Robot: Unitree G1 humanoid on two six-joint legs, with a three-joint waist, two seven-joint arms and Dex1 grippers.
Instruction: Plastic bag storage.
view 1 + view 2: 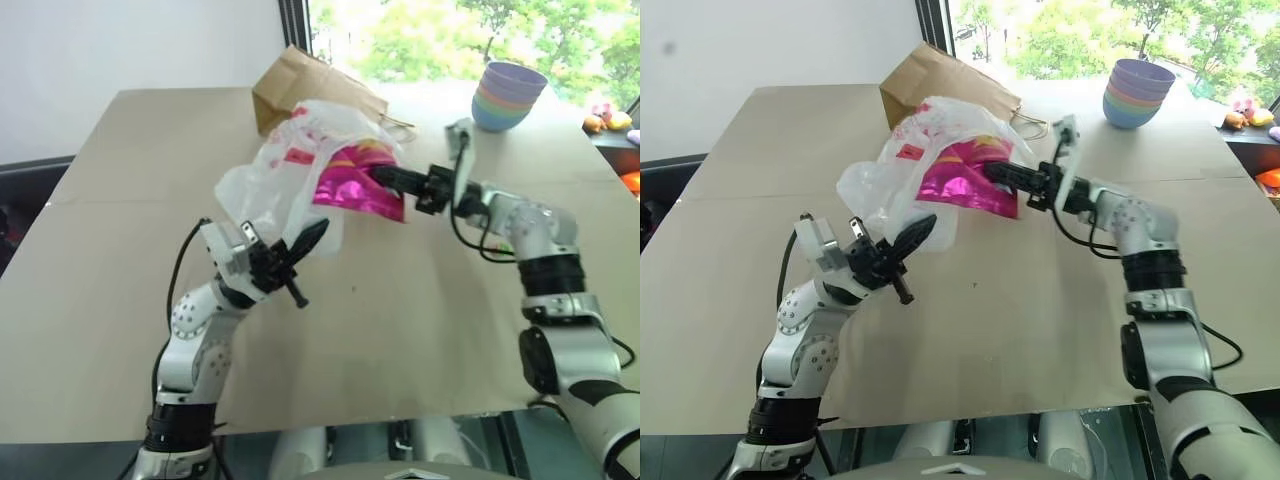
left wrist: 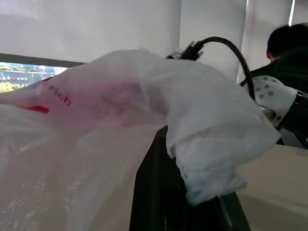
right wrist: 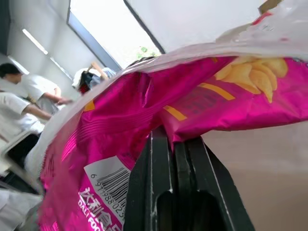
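My right gripper will release the magenta snack packet inside the plastic bag's opening [image 1: 313, 200], before the brown paper bag.
The plastic bag [image 1: 275, 170], thin white film with red print, is lifted off the tan table [image 1: 400, 330]. My left gripper [image 1: 308, 238] is shut on the bag's lower near edge; in the left wrist view the film [image 2: 144, 96] bunches over the dark fingers [image 2: 159, 192]. A shiny magenta snack packet [image 1: 355, 188] sits partly inside the bag's mouth, with film draped over its top. My right gripper [image 1: 385, 178] reaches in from the right and is shut on the packet's edge. In the right wrist view its fingers [image 3: 159, 159] clamp the packet [image 3: 192, 106].
A brown paper bag [image 1: 305, 85] lies on the table just behind the plastic bag. A stack of pastel bowls [image 1: 508, 95] stands at the back right. Toys [image 1: 608, 120] sit on a side surface at the far right. People [image 3: 24, 91] are in the room.
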